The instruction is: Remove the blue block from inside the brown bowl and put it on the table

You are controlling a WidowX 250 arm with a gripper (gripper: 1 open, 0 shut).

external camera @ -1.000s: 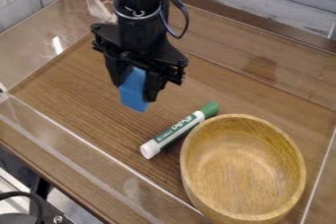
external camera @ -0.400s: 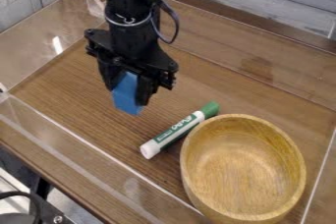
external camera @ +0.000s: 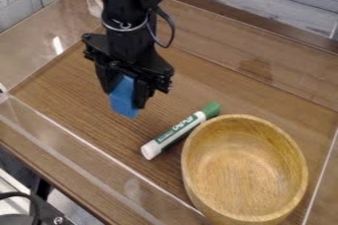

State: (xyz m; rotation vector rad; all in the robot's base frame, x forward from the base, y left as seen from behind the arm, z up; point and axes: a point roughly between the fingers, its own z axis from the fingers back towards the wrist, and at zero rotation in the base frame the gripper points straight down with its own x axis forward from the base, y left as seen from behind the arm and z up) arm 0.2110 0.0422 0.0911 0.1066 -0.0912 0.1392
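The blue block, now hanging just above the table, will be released on the table (external camera: 121,113) between the marker and the clear acrylic side.
The blue block (external camera: 126,99) hangs between my gripper's fingers (external camera: 126,89), which are shut on it just above the table (external camera: 79,101), left of centre. Its lower end sits close to the wood; whether it touches I cannot tell. The brown bowl (external camera: 244,170) stands at the lower right with nothing inside it, well apart from the gripper.
A green-and-white marker (external camera: 180,131) lies diagonally between the gripper and the bowl. Low clear acrylic walls (external camera: 93,155) border the tabletop at the front and left. A cable hangs along the black arm (external camera: 132,2).
The gripper has carried the blue block a little to the left and slightly down, away from the bowl. The bowl and marker have not moved.
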